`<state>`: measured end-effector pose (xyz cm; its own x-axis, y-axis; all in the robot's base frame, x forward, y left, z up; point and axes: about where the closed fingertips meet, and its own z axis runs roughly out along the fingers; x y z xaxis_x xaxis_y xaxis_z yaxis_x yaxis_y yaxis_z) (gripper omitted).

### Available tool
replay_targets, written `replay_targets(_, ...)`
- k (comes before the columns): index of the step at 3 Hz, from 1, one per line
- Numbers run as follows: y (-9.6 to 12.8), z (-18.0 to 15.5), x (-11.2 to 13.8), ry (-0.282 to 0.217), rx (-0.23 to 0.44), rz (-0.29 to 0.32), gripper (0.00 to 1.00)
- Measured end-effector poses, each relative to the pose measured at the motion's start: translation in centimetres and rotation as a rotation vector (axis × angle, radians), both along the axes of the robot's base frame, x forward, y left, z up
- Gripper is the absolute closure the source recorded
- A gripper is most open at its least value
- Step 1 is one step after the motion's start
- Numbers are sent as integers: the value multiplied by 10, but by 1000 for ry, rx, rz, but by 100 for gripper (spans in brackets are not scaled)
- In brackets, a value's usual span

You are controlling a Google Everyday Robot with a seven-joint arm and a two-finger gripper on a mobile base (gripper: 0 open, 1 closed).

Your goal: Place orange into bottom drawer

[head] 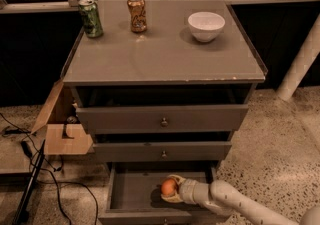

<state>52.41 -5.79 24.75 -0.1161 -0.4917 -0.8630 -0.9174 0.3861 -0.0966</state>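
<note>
Next, my gripper needs to lower the orange, now held well above the drawer's bottom, before releasing it on the grey bottom near the middle of the open bottom drawer (169, 186).
The orange (168, 187) is held in my gripper (170, 189), inside the open bottom drawer (131, 191) of the grey cabinet. The gripper's pale fingers (173, 198) wrap around the orange from the right, well above the drawer's grey floor. My white arm (235, 201) reaches in from the lower right. The drawer is pulled out toward the camera; its front edge is at the bottom of the view.
On the cabinet top (165, 54) stand a green can (91, 17), an orange-copper can (136, 13) and a white bowl (206, 26). Two upper drawers (162, 118) are slightly open. A cardboard box (62, 124) and cables (35, 169) lie at the left. A white post (300, 64) stands at the right.
</note>
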Motion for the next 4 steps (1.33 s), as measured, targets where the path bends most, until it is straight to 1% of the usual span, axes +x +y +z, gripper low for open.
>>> replay_targets(1, -3, -22, 24, -13, 23, 2, 100)
replay_targets(2, -4, -42, 40, -9, 42, 17, 100)
replay_targets(3, -4, -59, 52, 4, 48, 31, 100)
replay_targets(4, -4, -75, 56, 27, 43, 39, 100)
